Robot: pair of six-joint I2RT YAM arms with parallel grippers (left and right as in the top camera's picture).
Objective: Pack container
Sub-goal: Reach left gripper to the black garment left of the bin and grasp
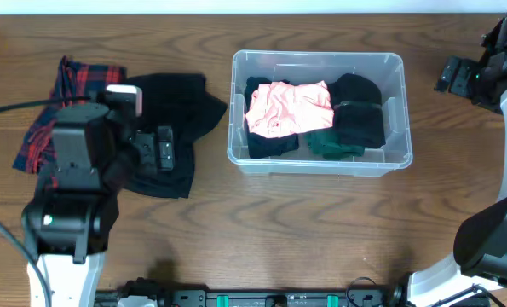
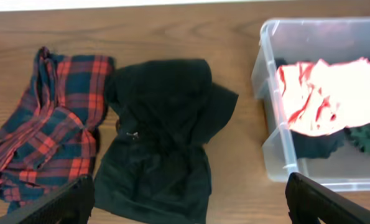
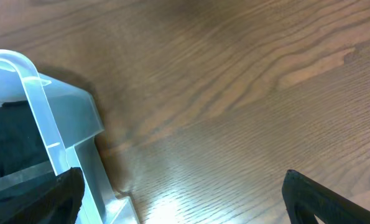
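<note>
The middle of the black garment (image 1: 169, 124) (image 2: 161, 129), lying beside the red-and-navy plaid garment, will be gripped by my left gripper.
The clear plastic container (image 1: 321, 164) stands right of centre. It holds a pink garment (image 1: 289, 108), a black garment (image 1: 358, 107), a green one (image 1: 331, 143) and a dark one under the pink. A black garment (image 1: 185, 107) and a red-and-navy plaid garment (image 1: 48, 119) lie on the table to its left. My left gripper (image 1: 163, 148) is open and empty, above the black garment's near edge (image 2: 160, 143). My right gripper (image 1: 459, 75) is open and empty, above bare table right of the container's corner (image 3: 45, 118).
The wooden table (image 1: 321, 230) carries everything. In the left wrist view the plaid garment (image 2: 48, 124) lies left of the black one and the container's wall (image 2: 278, 149) is at the right, with the pink garment (image 2: 324, 93) inside. A black cable (image 1: 14, 107) runs at far left.
</note>
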